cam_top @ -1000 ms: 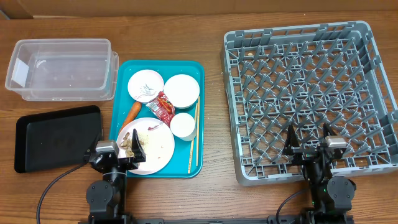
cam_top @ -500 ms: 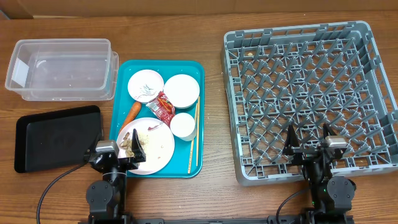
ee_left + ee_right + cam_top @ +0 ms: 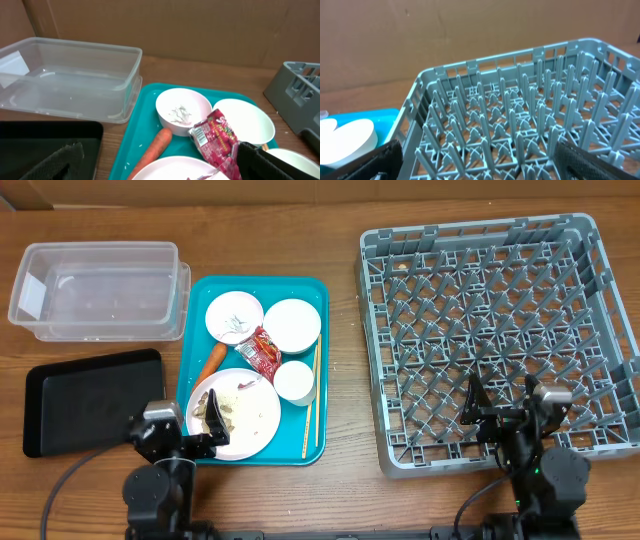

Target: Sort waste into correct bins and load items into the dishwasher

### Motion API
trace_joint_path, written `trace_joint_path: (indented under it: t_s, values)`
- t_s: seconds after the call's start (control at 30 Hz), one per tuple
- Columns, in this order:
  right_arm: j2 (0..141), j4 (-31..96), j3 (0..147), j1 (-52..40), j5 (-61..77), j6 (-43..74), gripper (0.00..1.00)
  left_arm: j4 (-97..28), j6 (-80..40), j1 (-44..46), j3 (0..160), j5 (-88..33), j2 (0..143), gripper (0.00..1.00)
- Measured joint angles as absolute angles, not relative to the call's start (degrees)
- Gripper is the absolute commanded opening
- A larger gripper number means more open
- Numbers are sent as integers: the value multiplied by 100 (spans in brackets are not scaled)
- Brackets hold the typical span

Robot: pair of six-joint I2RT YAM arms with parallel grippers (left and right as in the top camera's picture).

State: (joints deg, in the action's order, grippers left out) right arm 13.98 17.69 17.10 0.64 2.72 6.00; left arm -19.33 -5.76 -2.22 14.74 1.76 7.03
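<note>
My left gripper is to go next to the cup's rim [image 3: 285, 366] [image 3: 276, 151], beside the chopsticks on the teal tray, and close there.
On the teal tray [image 3: 200, 310] lie a red wrapper [image 3: 262, 352], a carrot [image 3: 211, 361], a small bowl holding a white tissue [image 3: 234, 316], a white bowl [image 3: 292, 326], a cup [image 3: 295, 382], chopsticks [image 3: 313, 395] and a large plate [image 3: 250, 415] with food scraps [image 3: 213, 416]. My left gripper [image 3: 178, 442] is open and empty at the plate's near edge. The left wrist view shows the carrot [image 3: 156, 147], wrapper [image 3: 217, 140] and tissue [image 3: 180, 114] ahead of the left gripper [image 3: 167, 167]. My right gripper [image 3: 503, 412] is open and empty over the grey dish rack's [image 3: 495, 300] front edge.
The clear tub [image 3: 95, 290] stands at the back left, with the black tray [image 3: 90, 400] in front of it, left of the teal tray. The rack's upright pegs [image 3: 520, 110] fill the right wrist view between the right gripper's fingers [image 3: 480, 165].
My left gripper has risen slightly, its fingers still over the plate's near edge. My right gripper has risen slightly. No object has moved.
</note>
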Motion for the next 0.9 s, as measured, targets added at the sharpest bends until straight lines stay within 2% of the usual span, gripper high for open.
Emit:
trace_joint_path:
  t_s: [0.23, 0.4, 0.57, 0.73, 0.87, 0.9]
  values:
    - [3345, 3420, 3642, 67, 274, 604, 100, -2864, -576, -222, 3297, -134, 3063, 100]
    - [4600, 4766, 5013, 64, 274, 600, 100, -4287, -576, -222, 5168, -895, 5089, 100]
    - [5218, 5238, 5537, 64, 270, 600, 100, -5719, -578, -193, 6497, -1498, 6696, 100]
    - [5269, 5275, 5537, 64, 272, 600, 100, -5822, -582, -158, 6569, -1822, 7555, 100]
    - [5269, 5290, 5540, 64, 270, 598, 100, -5649, -600, -156, 6573, -2226, 7985, 95]
    - [5269, 5315, 5540, 64, 270, 600, 100, -5568, -639, -148, 6573, -2322, 8093, 91]
